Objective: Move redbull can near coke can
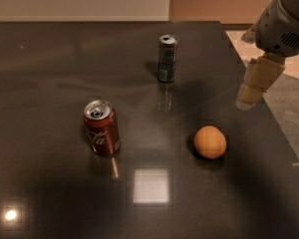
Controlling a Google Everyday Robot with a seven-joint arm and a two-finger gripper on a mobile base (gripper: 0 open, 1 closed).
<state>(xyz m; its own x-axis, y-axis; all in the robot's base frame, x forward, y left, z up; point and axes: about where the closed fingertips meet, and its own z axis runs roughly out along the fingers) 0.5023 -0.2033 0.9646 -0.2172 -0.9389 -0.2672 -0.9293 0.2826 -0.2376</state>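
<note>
The redbull can should move next to the coke can. So my gripper should close on the upper half (pixel 167 51) of the redbull can.
The redbull can (pixel 167 58) is slim, dark grey-blue and silver, and stands upright toward the back of the dark table (pixel 50 73). The coke can (pixel 101 127) is red with white script and stands upright at the front left, well apart from the slim can. My gripper (pixel 248 99) hangs over the table's right side, to the right of the redbull can and nearer the front than it. It holds nothing that I can see.
An orange (pixel 210 142) lies on the table at the front right, below my gripper. The table's right edge (pixel 284 133) runs diagonally just right of the gripper, with floor beyond. A wall stands behind the table's far edge.
</note>
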